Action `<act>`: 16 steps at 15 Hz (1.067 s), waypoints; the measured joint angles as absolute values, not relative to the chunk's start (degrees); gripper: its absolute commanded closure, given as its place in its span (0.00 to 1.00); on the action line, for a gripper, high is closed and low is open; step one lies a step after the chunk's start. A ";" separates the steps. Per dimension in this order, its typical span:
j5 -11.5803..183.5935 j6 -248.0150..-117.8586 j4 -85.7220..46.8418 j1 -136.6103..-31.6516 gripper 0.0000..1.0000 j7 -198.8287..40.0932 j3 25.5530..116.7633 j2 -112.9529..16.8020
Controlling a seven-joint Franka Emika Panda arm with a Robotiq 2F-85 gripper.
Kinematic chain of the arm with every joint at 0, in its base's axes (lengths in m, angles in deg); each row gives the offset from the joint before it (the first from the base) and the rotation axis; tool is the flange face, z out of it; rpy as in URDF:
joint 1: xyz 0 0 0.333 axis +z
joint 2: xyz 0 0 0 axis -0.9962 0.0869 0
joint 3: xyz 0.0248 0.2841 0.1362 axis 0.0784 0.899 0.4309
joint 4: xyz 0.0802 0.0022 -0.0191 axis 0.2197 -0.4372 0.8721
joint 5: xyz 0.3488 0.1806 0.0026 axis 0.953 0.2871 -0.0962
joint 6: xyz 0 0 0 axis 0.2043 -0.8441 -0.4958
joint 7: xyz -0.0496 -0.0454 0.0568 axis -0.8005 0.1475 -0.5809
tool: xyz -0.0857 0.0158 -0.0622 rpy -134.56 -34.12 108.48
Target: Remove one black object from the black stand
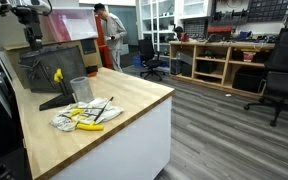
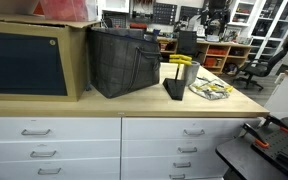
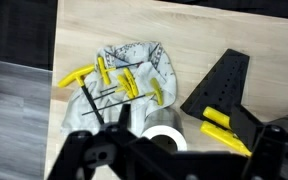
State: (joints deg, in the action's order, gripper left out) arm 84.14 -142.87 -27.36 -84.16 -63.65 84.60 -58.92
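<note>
Next, I will move my gripper to the black stand and close it on the yellow handle of a tool (image 1: 58,75) there.
The black stand (image 3: 224,85) is a dark tilted board on a flat base; it shows in both exterior views (image 1: 46,72) (image 2: 124,60). Two yellow-handled tools (image 3: 222,124) hang on its face, seen also in an exterior view (image 1: 57,75). Several yellow-handled tools with thin black shafts (image 3: 114,85) lie on a white cloth (image 3: 149,60) beside it. My gripper (image 3: 174,165) is open and empty. It hovers above the table, over the cup and the stand's lower edge, touching nothing. Its dark fingers fill the bottom of the wrist view.
A translucent grey cup (image 3: 164,138) stands between the cloth and the stand, also seen in an exterior view (image 1: 81,90). The wooden table's edge (image 1: 134,112) is close to the cloth. A dark bag (image 2: 24,60) stands behind the stand. A person (image 1: 109,38) is in the background.
</note>
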 measured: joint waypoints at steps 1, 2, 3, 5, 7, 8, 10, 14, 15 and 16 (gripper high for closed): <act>83.02 -141.62 -24.58 -83.42 0.00 -64.88 84.15 -56.27; 82.33 -140.23 -21.98 -82.79 0.00 -66.15 83.73 -54.06; 82.16 -139.10 -19.82 -82.29 0.00 -67.05 83.38 -52.41; 82.11 -138.11 -17.71 -81.92 0.00 -67.70 83.18 -51.05; 82.13 -137.87 -17.41 -81.62 0.00 -67.86 82.81 -51.03; 82.13 -137.87 -17.53 -81.34 0.00 -67.86 82.44 -51.00; 82.13 -137.88 -17.61 -80.84 0.00 -68.96 81.92 -50.27; 82.48 -137.87 -17.37 -80.07 0.00 -75.60 81.88 -47.10; 82.48 -137.87 -17.17 -79.76 0.00 -77.79 82.00 -46.30; 82.46 -137.87 -16.80 -79.34 0.00 -79.98 82.10 -45.49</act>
State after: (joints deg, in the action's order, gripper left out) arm 82.46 -137.87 -16.80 -79.34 -79.98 82.10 -45.49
